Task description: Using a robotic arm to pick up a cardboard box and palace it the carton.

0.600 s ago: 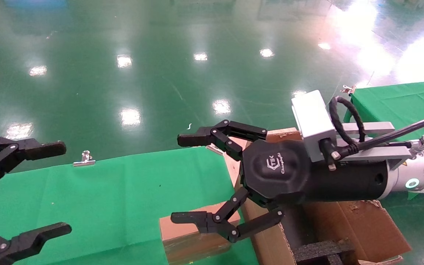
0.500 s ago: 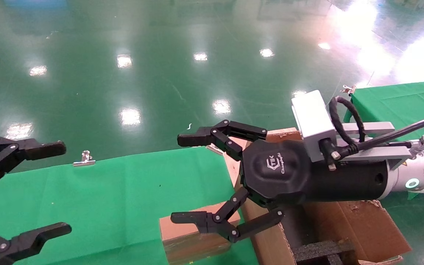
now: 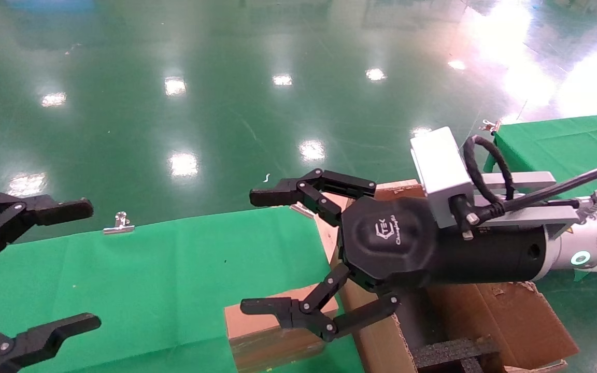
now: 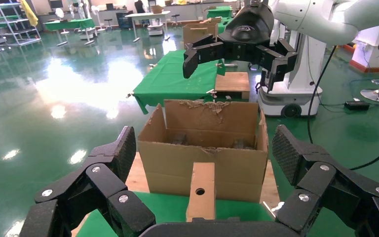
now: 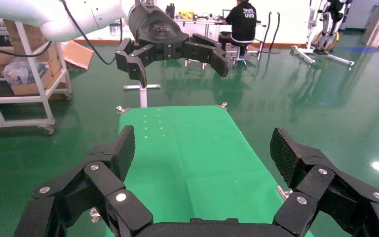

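The robot's right gripper will go next to the cardboard box's end (image 3: 329, 305) by the carton and close there across the box's narrow width.
The small brown cardboard box (image 3: 272, 334) stands on the green-clothed table (image 3: 148, 269), right beside the carton (image 3: 490, 316). In the left wrist view its face with a round hole (image 4: 201, 190) faces me, in front of the carton (image 4: 177, 158). The carton has ragged flaps and black foam inserts (image 3: 454, 355). My right gripper (image 3: 257, 251), on the white arm with the green ring, is open and empty, held above the small box and the carton's near flap; it also shows in the right wrist view (image 5: 202, 150). My left gripper (image 3: 85, 264) is open and empty at the far left.
A second green-clothed table (image 3: 563, 140) stands at the right. A metal clip (image 3: 118, 224) holds the cloth at the table's far edge. A light wooden board (image 4: 134, 173) lies under the carton. Glossy green floor lies beyond.
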Robot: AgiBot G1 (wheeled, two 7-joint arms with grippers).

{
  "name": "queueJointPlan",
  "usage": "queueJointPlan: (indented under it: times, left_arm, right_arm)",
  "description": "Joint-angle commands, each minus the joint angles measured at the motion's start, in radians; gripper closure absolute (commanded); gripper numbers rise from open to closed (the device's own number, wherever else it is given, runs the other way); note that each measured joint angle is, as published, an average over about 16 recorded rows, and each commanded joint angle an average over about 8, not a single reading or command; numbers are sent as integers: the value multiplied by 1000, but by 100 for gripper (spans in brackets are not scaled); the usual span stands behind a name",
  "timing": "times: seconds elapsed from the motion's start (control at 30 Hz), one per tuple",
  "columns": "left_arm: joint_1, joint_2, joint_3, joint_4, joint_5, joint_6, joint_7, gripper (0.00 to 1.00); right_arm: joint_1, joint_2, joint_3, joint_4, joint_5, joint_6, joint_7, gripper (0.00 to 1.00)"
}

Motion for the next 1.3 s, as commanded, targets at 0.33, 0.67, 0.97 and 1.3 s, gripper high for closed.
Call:
queueJointPlan:
  times: [0.33, 0.67, 0.97, 1.3]
  left_arm:
    - [0, 0, 0, 0, 0, 0, 0, 100]
    - [0, 0, 0, 0, 0, 0, 0, 100]
    - [0, 0, 0, 0, 0, 0, 0, 100]
    - [0, 0, 1, 0, 0, 0, 0, 100]
  right_arm:
    - [17, 0, -33, 2, -68, 5, 18, 0]
    - [130, -69, -170, -49, -347, 0, 58, 0]
    - [245, -188, -289, -164, -574, -27, 15, 0]
    - [371, -295, -409, -276, -768, -67, -42, 0]
